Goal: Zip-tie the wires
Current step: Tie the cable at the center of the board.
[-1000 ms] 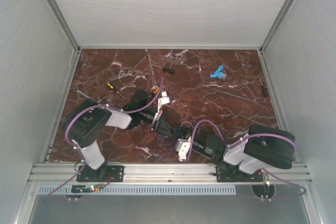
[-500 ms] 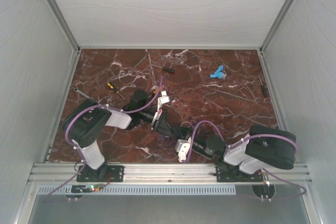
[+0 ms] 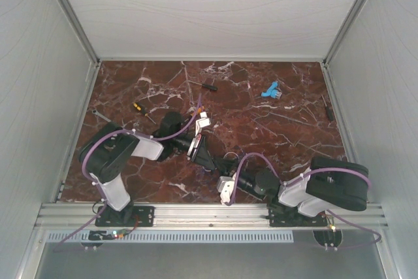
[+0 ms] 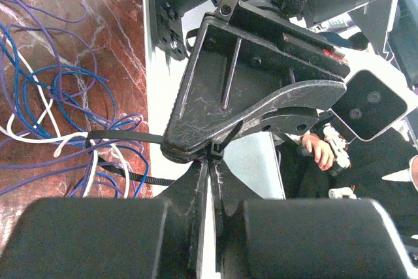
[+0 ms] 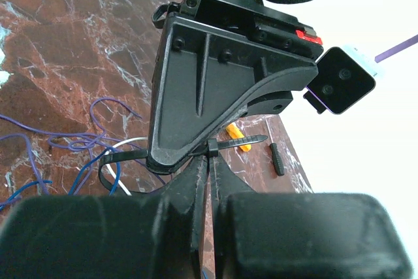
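Next, my left gripper opens and takes the zip tie's tail [image 5: 248,141], because both grippers are pinching the zip tie's head while its loop hangs wide around the wires.
The wires [image 4: 62,96] are thin blue, purple and white loops lying on the marble at the left of the left wrist view. They show again at the lower left of the right wrist view as the wires [image 5: 72,142]. A black zip tie [image 4: 124,138] loops around them, and its tail [image 5: 245,140] pokes out past its head. My left gripper [image 4: 210,160] is shut on the zip tie at the head. My right gripper [image 5: 209,160] is shut on it from the opposite side. In the top view the left gripper [image 3: 209,159] and right gripper [image 3: 221,165] meet tip to tip, hiding the wires.
An orange-handled screwdriver [image 3: 138,107], a black-handled one [image 3: 209,85] and another [image 3: 328,108] lie on the marble table [image 3: 287,129]. A blue part [image 3: 270,91] sits at the back right. White walls enclose the table on three sides.
The right wrist has slid slightly left and toward the near edge, and the left wrist has edged slightly back. Both grippers stay shut on the zip tie.
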`<move>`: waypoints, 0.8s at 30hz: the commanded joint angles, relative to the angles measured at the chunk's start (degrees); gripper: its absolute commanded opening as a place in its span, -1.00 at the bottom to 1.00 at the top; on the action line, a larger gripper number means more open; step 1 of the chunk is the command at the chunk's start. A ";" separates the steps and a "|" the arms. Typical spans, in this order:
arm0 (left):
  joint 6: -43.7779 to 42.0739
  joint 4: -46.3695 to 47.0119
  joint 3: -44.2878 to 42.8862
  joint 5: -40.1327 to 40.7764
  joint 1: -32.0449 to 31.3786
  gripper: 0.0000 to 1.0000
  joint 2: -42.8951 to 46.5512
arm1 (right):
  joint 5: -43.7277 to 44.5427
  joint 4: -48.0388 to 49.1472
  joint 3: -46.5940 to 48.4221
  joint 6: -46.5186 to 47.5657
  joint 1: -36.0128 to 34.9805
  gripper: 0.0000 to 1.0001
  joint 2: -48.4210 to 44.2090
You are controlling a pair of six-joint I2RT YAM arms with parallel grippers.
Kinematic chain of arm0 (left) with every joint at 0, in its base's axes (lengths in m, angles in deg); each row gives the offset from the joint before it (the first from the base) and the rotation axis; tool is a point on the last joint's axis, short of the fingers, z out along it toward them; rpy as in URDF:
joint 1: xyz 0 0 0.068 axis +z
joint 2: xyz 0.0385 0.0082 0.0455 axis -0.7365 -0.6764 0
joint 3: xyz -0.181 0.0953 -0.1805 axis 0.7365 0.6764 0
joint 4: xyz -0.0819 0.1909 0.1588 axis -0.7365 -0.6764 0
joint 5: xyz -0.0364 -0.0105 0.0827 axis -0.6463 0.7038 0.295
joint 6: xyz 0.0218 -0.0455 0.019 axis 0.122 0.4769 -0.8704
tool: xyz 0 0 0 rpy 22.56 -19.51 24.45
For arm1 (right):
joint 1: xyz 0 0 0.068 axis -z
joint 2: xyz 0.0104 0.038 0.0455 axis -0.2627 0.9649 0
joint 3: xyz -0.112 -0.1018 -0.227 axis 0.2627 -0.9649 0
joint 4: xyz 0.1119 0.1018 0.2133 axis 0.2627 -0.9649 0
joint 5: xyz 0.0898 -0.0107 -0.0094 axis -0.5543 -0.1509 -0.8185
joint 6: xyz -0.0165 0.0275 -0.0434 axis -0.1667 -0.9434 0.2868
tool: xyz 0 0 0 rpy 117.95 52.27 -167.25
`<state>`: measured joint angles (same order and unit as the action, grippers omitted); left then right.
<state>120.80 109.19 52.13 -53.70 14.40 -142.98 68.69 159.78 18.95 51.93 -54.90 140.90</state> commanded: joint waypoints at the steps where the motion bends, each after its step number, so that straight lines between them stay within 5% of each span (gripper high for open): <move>1: -0.56 2.83 -3.38 2.45 0.50 -1.00 -1.15 | -1.73 1.60 0.11 0.86 -1.62 -1.00 -0.19; 12: -1.21 -1.36 -4.81 10.72 2.49 -1.00 0.65 | -2.15 1.53 0.27 0.16 -2.00 -1.00 0.55; 24: 6.88 9.79 -1.01 15.81 3.59 -0.93 0.42 | 0.04 5.78 0.19 -2.36 -0.72 -1.00 3.59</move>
<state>126.20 109.67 52.22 -45.94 15.78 -143.37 74.29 159.84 19.22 52.81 -55.09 143.18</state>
